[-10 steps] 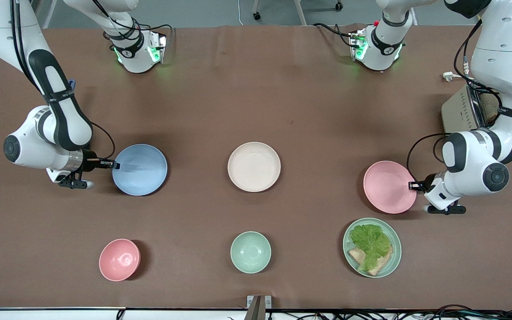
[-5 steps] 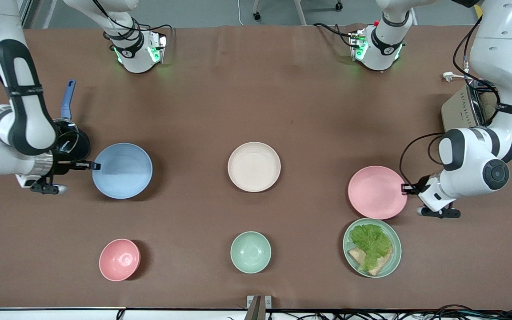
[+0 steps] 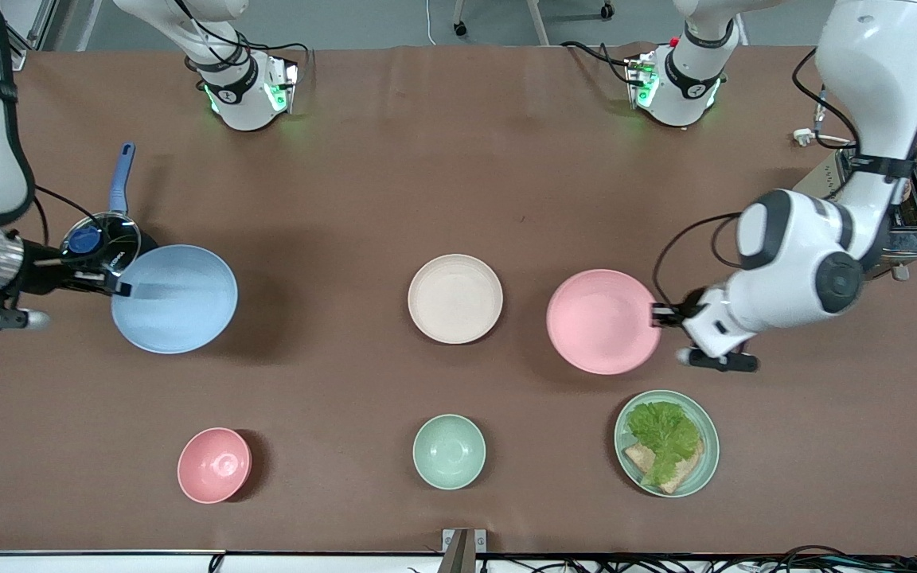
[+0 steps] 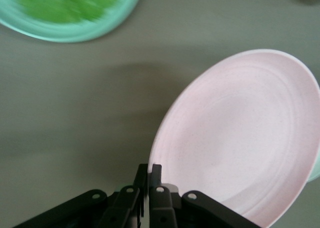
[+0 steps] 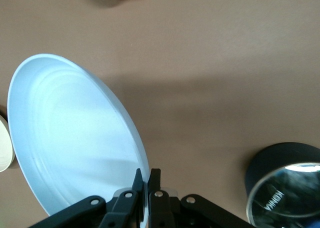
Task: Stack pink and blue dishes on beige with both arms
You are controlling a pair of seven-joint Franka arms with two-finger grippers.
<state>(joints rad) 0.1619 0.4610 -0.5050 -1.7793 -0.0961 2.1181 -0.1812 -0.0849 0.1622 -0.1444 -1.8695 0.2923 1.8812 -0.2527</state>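
Observation:
Next, I release the pink plate, which hangs over the table now, with my left gripper so that it sits squarely on the bare beige plate [image 3: 457,298] in the middle of the table.
The pale pink plate [image 3: 603,321] hangs in the air over the table, between the beige plate [image 3: 455,298] and the left arm's end. My left gripper [image 3: 656,315] is shut on its rim; the left wrist view shows the pink plate [image 4: 245,138] pinched at the left gripper [image 4: 149,169]. The pale blue plate [image 3: 174,298] is lifted and tilted over the right arm's end of the table, my right gripper [image 3: 115,285] shut on its rim. In the right wrist view the blue plate [image 5: 70,138] is clamped by the right gripper [image 5: 146,175]. The beige plate lies bare at the table's middle.
A small pink bowl [image 3: 214,465], a mint-green bowl [image 3: 449,451] and a mint-green plate with lettuce and bread [image 3: 666,442] sit nearer the front camera. A dark pan with a blue handle [image 3: 100,235] sits beside the blue plate. A toaster [image 3: 908,219] stands at the left arm's end.
Both plates have risen off the table. The left gripper carried the pink plate toward the beige plate; the right gripper drew the blue plate up and toward the right arm's end.

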